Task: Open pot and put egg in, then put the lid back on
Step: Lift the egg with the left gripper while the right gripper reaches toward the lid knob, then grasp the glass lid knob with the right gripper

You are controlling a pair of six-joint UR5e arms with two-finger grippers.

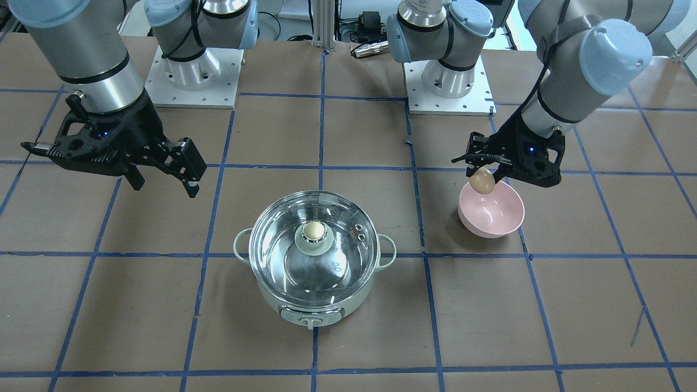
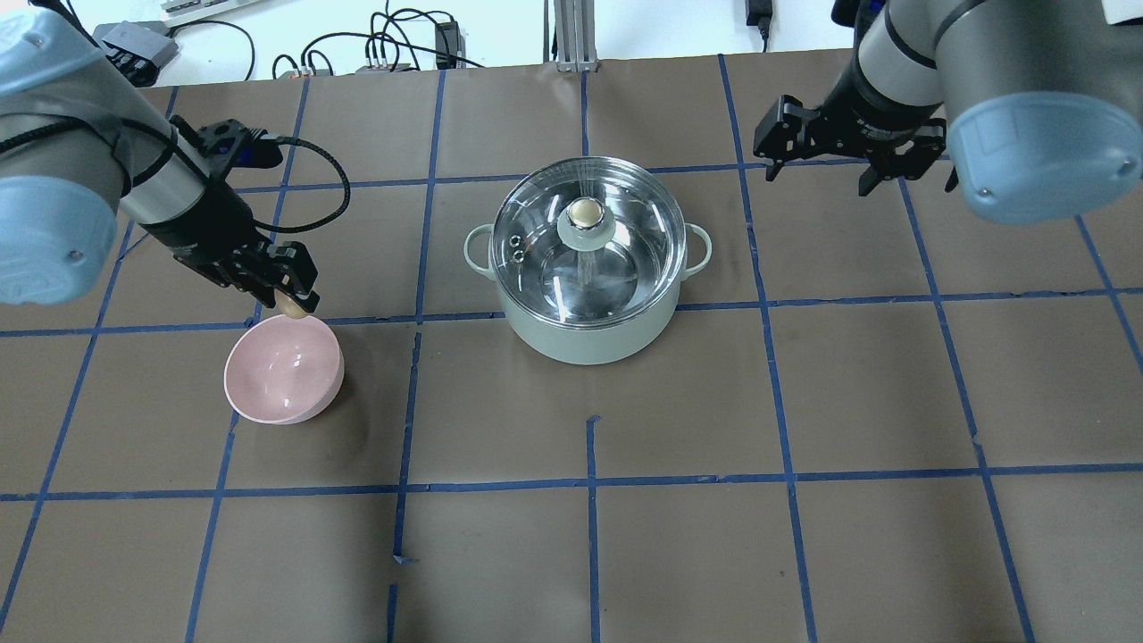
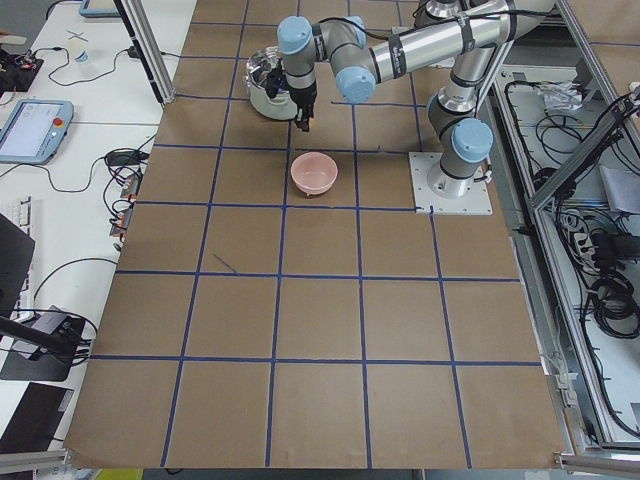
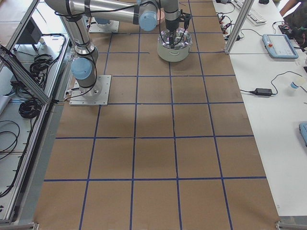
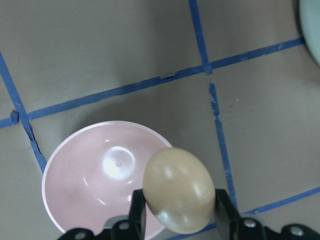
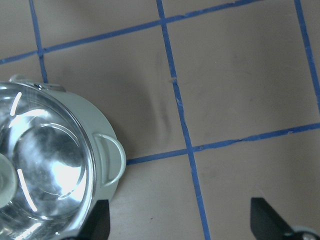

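Observation:
The glass lid's beige knob [image 1: 314,231] is the next spot for my right gripper to go to and close on, because the pot must be opened for the egg.
The pale-green pot [image 1: 315,296] [image 2: 585,335] stands mid-table with the glass lid [image 1: 283,239] [image 2: 629,232] seated on it, beige knob up. My left gripper [image 1: 483,179] [image 2: 290,304] is shut on the tan egg [image 1: 482,181] [image 5: 178,189] and holds it just above the rim of the pink bowl [image 1: 491,212] [image 2: 284,368] [image 5: 95,175]. My right gripper [image 1: 163,179] [image 2: 817,170] is open and empty, raised off to the side of the pot; in its wrist view the pot [image 6: 55,175] shows at the lower left.
The table is brown paper with a blue tape grid. The two arm bases [image 1: 449,81] stand at the robot's side. Cables and a metal post [image 2: 571,36] lie beyond the far edge.

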